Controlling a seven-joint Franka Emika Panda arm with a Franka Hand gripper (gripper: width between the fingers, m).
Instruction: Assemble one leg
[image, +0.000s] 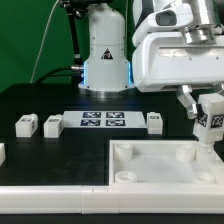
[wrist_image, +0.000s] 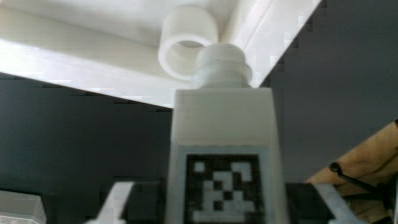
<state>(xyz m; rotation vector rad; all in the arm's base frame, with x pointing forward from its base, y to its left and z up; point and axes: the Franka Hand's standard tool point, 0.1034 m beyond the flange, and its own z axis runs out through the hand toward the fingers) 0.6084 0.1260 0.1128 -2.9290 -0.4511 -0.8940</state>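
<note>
Next, I let go of the leg with my gripper once it is standing upright in the white panel's round corner socket (image: 206, 176) (wrist_image: 185, 52) by the raised front rim.
My gripper (image: 206, 108) is shut on a leg (image: 211, 122), a small white post with a black-and-white tag, and holds it upright over the near right corner of the large white panel (image: 150, 168). In the wrist view the leg (wrist_image: 222, 130) fills the middle between my fingers (wrist_image: 119, 200). Its threaded tip (wrist_image: 219, 66) sits right beside the panel's round corner socket (wrist_image: 187, 45). I cannot tell whether the tip touches the socket. The panel's raised rim (wrist_image: 89, 62) runs across behind it.
Two loose legs (image: 27, 124) (image: 53, 124) lie at the exterior view's left, and one more (image: 154, 121) lies right of the marker board (image: 103, 121). Another white part (image: 2, 152) shows at the left edge. The robot base (image: 105, 50) stands behind.
</note>
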